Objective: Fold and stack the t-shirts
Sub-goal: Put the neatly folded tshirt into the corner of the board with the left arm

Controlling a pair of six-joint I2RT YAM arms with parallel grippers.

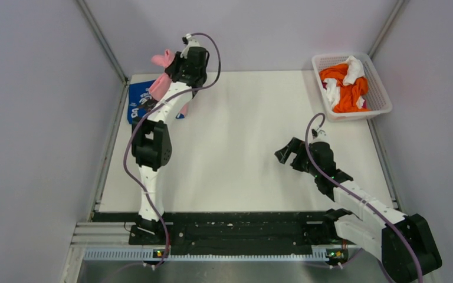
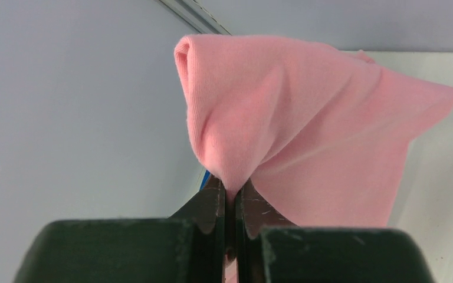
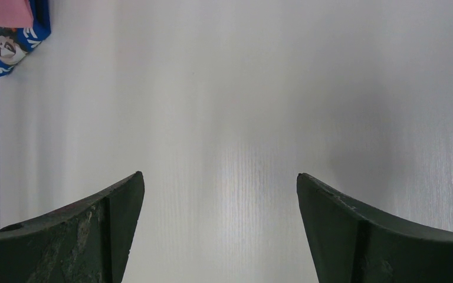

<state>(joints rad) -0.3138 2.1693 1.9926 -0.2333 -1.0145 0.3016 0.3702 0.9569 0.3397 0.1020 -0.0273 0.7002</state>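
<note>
The robot's left gripper will release the pink t-shirt on top of the blue t-shirt [image 1: 158, 96], by the back wall.
My left gripper [image 1: 166, 63] is shut on the pink t-shirt [image 1: 161, 84], raised at the far left corner of the table. The cloth bunches above the pinching fingers and hangs down under the arm. In the left wrist view the pink t-shirt [image 2: 307, 130] fills the middle, pinched in my left gripper [image 2: 232, 187]. The blue t-shirt [image 1: 137, 99] lies flat on the table beneath it, largely hidden by the arm; its printed corner [image 3: 9, 41] shows in the right wrist view. My right gripper [image 1: 288, 154] is open, low over the white table [image 1: 242, 118], with nothing between its fingers [image 3: 118, 194].
A white lattice basket [image 1: 377, 97] at the far right corner holds orange and white clothes [image 1: 345, 82]. Grey walls close in the left, back and right sides. A black rail [image 1: 236, 230] runs along the near edge.
</note>
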